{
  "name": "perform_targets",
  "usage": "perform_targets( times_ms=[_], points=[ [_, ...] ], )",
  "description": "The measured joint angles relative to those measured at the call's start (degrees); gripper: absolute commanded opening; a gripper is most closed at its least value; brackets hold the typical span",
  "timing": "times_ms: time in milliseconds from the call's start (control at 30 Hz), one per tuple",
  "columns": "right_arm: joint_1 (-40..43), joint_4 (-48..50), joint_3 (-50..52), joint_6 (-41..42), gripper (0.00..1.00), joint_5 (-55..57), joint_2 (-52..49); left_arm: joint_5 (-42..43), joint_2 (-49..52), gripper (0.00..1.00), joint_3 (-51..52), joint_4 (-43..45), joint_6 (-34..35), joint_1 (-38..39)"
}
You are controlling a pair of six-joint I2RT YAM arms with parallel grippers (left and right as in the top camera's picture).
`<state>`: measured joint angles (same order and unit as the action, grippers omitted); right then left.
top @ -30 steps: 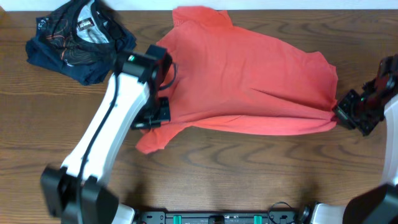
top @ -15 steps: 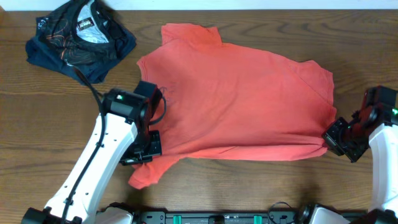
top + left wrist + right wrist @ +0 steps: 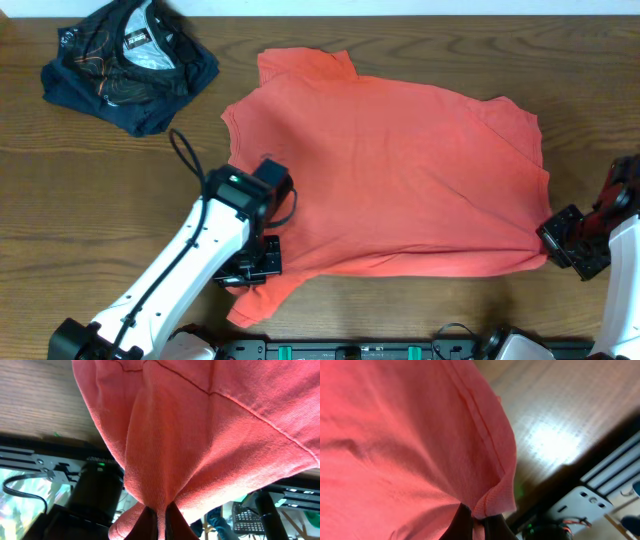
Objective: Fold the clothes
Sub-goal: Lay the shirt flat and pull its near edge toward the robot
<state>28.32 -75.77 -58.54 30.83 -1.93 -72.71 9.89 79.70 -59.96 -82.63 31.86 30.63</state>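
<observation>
My right gripper is to release the red T-shirt's corner on the shirt's bottom hem (image 3: 540, 224), just above the near edge.
A red T-shirt (image 3: 390, 170) lies spread across the middle of the wooden table. My left gripper (image 3: 262, 262) is shut on its near left edge, with a sleeve hanging below it toward the table's front edge. In the left wrist view the red cloth (image 3: 200, 435) bunches into the closed fingers (image 3: 159, 519). My right gripper (image 3: 556, 243) is shut on the shirt's near right corner. The right wrist view shows the red hem (image 3: 490, 440) pinched between the fingers (image 3: 479, 521).
A dark blue garment (image 3: 125, 65) with a printed pattern lies crumpled at the far left corner. The table's front edge with the arm bases (image 3: 350, 350) runs just below the shirt.
Both grippers have pulled the shirt toward the front edge. The shirt has slid nearer and spread flatter. The left arm has moved right and toward the front.
</observation>
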Motion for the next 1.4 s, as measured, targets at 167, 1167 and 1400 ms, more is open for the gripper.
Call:
perform_targets(
  times_ms=[167, 1167, 1400],
  points=[
    [0.5, -0.7, 0.0, 0.4, 0.01, 2.0, 3.4, 0.3, 0.0, 0.06, 0.0, 0.0, 3.4, 5.9],
    [1.9, 1.9, 0.1, 3.8, 0.01, 3.3, 6.4, -16.4, -3.8, 0.06, -1.6, 17.9, 0.3, 4.1],
    [1.8, -2.3, 2.0, 8.1, 0.02, 3.5, 6.4, -19.1, -3.8, 0.06, -1.6, 19.2, -0.9, 4.1]
  ],
)
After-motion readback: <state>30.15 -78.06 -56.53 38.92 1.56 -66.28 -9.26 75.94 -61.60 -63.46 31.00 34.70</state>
